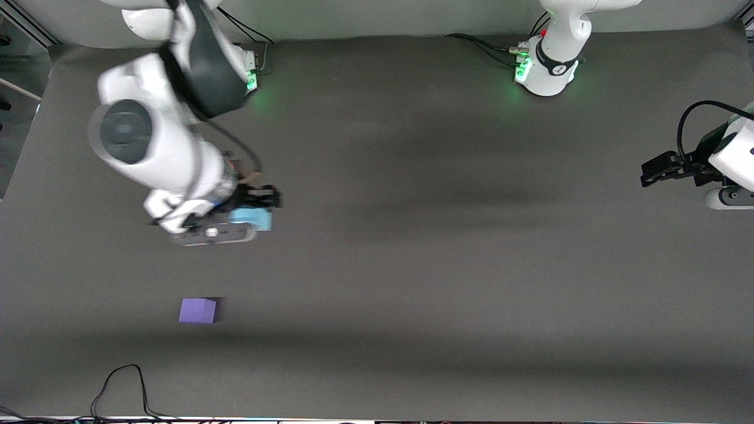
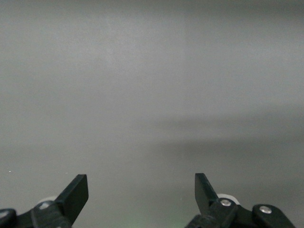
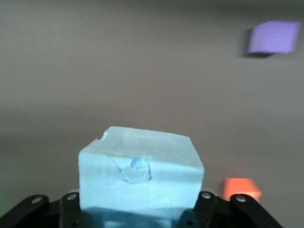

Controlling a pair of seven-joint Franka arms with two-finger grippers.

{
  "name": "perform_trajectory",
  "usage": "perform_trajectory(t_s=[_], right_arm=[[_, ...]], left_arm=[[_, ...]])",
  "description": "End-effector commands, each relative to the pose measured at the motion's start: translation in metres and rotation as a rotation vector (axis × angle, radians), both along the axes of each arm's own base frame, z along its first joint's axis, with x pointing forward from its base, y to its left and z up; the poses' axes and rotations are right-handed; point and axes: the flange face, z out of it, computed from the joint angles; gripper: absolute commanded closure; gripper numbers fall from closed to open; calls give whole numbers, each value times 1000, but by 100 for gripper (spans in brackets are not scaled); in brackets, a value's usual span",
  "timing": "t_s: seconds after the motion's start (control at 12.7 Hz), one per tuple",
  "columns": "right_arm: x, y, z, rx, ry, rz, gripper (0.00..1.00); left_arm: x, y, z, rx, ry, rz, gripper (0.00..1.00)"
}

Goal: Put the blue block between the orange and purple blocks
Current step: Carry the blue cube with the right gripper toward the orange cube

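Note:
The blue block will go down from my right gripper onto the bare mat about midway [image 1: 212,242] [image 3: 259,114] between the purple and orange blocks, where I need to put it.
My right gripper [image 1: 257,211] is shut on the blue block [image 1: 252,219], a light sky-blue cube, and holds it over the table toward the right arm's end. In the right wrist view the blue block [image 3: 140,175] fills the space between the jaws of my right gripper [image 3: 140,214]. The purple block [image 1: 198,310] lies on the table nearer the front camera than the held cube; the purple block [image 3: 274,37] also shows in the right wrist view. The orange block [image 3: 242,189] appears only in the right wrist view, on the table beside the gripper. My left gripper [image 1: 648,174] waits open at the left arm's end, and the wrist view of my left gripper [image 2: 141,190] shows nothing between its fingers.
The dark grey table mat [image 1: 412,235] is bare between the two arms. A black cable [image 1: 126,388] loops onto the table at the edge nearest the front camera. The two arm bases [image 1: 548,65] stand along the edge farthest from that camera.

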Motion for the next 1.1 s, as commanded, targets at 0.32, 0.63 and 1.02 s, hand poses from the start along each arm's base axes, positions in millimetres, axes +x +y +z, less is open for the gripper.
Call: perform_trajectory(t_s=[0.32, 0.63, 1.02], right_arm=[[-30, -208, -13, 80, 58, 78, 70], [-38, -207, -89, 73, 43, 64, 70], [-67, -188, -229, -16, -62, 112, 70]], left_arm=[[2, 1, 0, -4, -24, -16, 0], [3, 1, 0, -2, -28, -17, 0], [2, 1, 0, -2, -27, -17, 0]])
